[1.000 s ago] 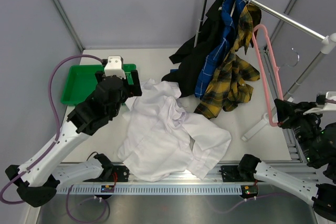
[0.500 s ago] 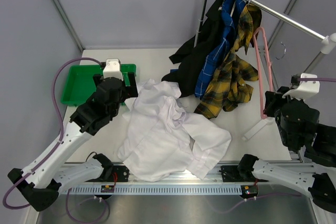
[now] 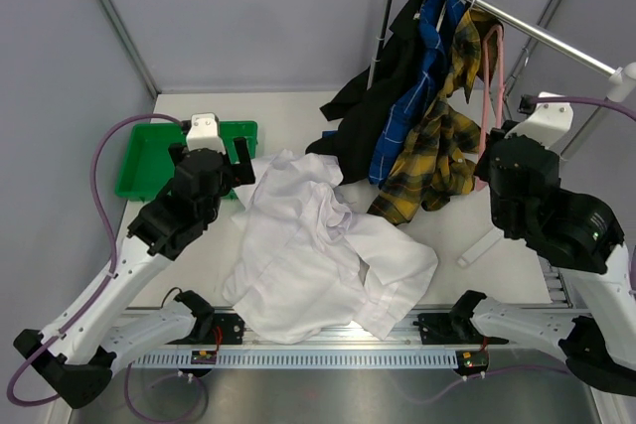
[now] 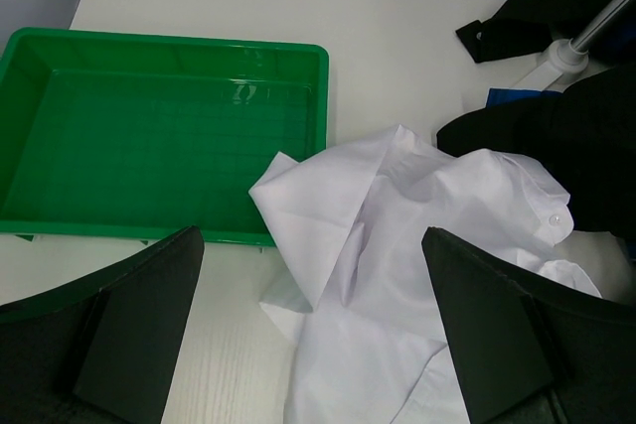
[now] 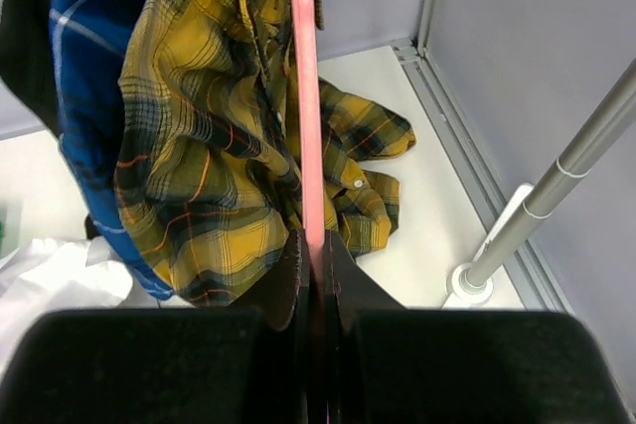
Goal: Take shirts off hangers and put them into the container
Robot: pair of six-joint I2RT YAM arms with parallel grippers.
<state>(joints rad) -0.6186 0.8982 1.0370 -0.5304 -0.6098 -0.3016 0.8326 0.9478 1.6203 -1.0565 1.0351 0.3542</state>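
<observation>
My right gripper has a place to let go of the pink hanger. It will release it between the yellow-and-black plaid shirt and the rail's post (image 3: 529,103).
A plain white shirt (image 3: 318,245) lies crumpled on the table, off any hanger; its far left corner touches the rim of the empty green container (image 3: 149,161) (image 4: 159,136). My left gripper (image 3: 211,153) (image 4: 313,335) hovers open above that corner, nothing between its fingers. My right gripper (image 3: 494,161) (image 5: 316,245) is shut on the pink hanger (image 3: 500,76) (image 5: 303,96), held upright beside the yellow-and-black plaid shirt (image 3: 437,156) (image 5: 199,146). The blue plaid shirt (image 3: 417,76) (image 5: 89,47) and black shirt (image 3: 373,96) hang from the rail, their hangers mostly hidden.
The white-and-silver rail (image 3: 517,22) runs diagonally across the back right, with its post and foot (image 3: 487,240) (image 5: 467,285) on the table just right of my right gripper. Grey walls close in the table on all far sides.
My right arm has swung up and to the left, carrying the pink hanger from the table's right edge to beside the hanging yellow plaid shirt. The left gripper barely shifted.
</observation>
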